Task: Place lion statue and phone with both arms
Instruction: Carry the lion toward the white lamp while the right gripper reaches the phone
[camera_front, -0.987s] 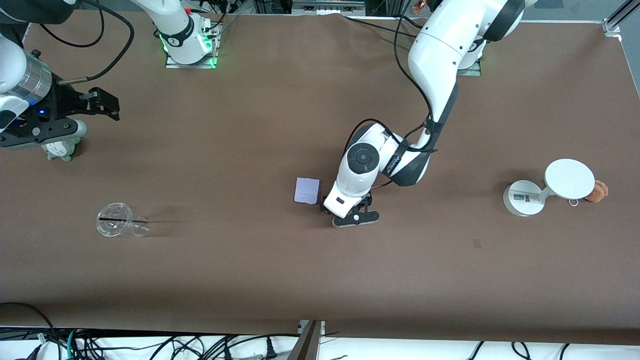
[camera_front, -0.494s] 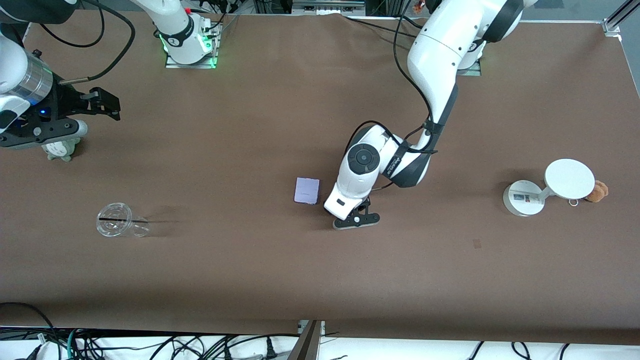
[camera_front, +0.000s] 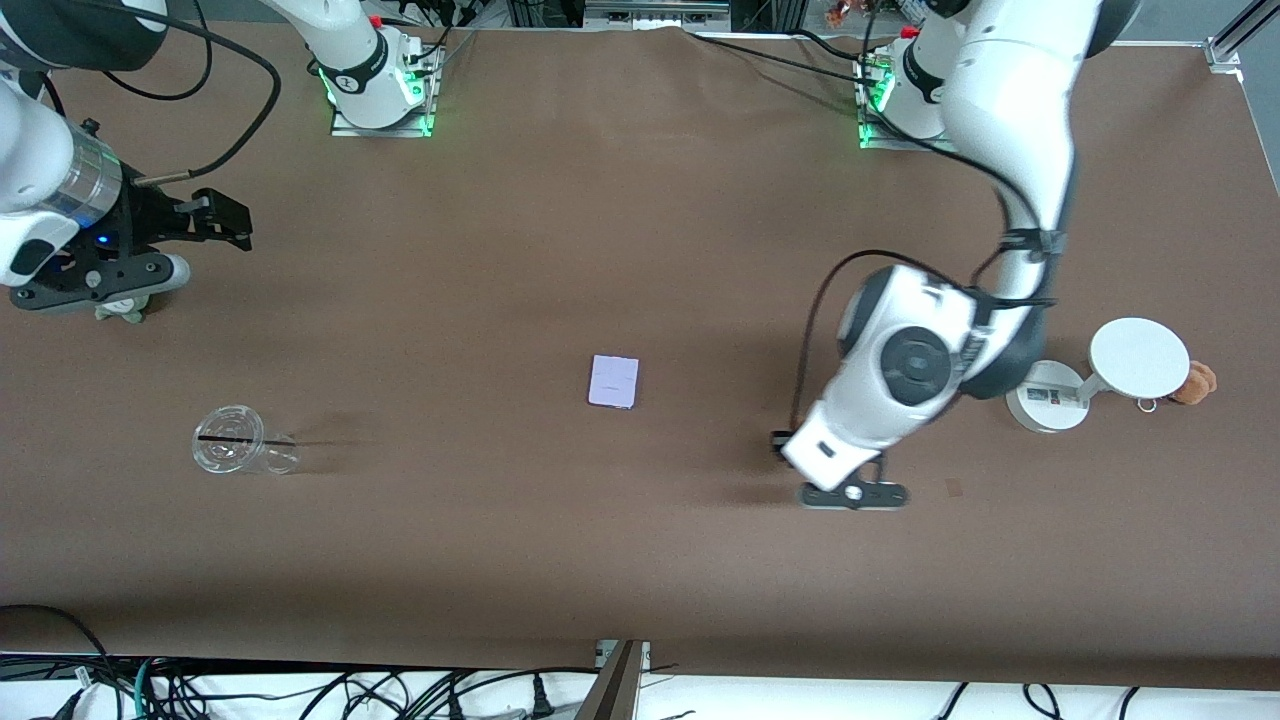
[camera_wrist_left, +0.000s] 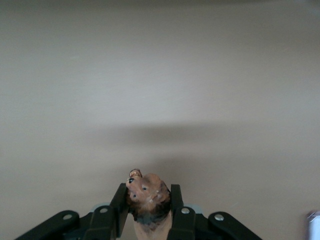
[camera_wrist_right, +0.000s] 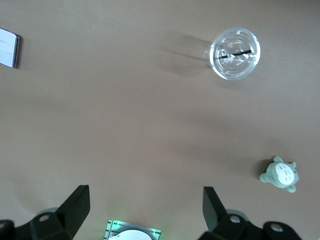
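I will use my left gripper to gently set the lion statue, now over bare table, down between the white stand and the small square patch (camera_front: 984, 450).
The lion statue (camera_wrist_left: 148, 200), orange-brown with a darker band, is clamped between the fingers of my left gripper (camera_wrist_left: 148, 192). In the front view the left gripper (camera_front: 853, 493) is over bare table between the phone and the white stand, and the hand hides the lion. The phone (camera_front: 614, 381), a pale lavender slab, lies flat mid-table; it also shows in the right wrist view (camera_wrist_right: 9, 47). My right gripper (camera_front: 90, 272) is open and empty (camera_wrist_right: 145, 197) over the right arm's end of the table, above the grey-green plush.
A white round-based stand with a disc (camera_front: 1050, 398) and a tan plush with a ring (camera_front: 1196, 382) sit at the left arm's end. A clear plastic cup (camera_front: 232, 452) and a grey-green plush (camera_front: 122, 312) sit at the right arm's end.
My left gripper has risen from beside the phone and swung toward the white stand with the lion statue in it. The phone stayed put. The right gripper shifted only slightly.
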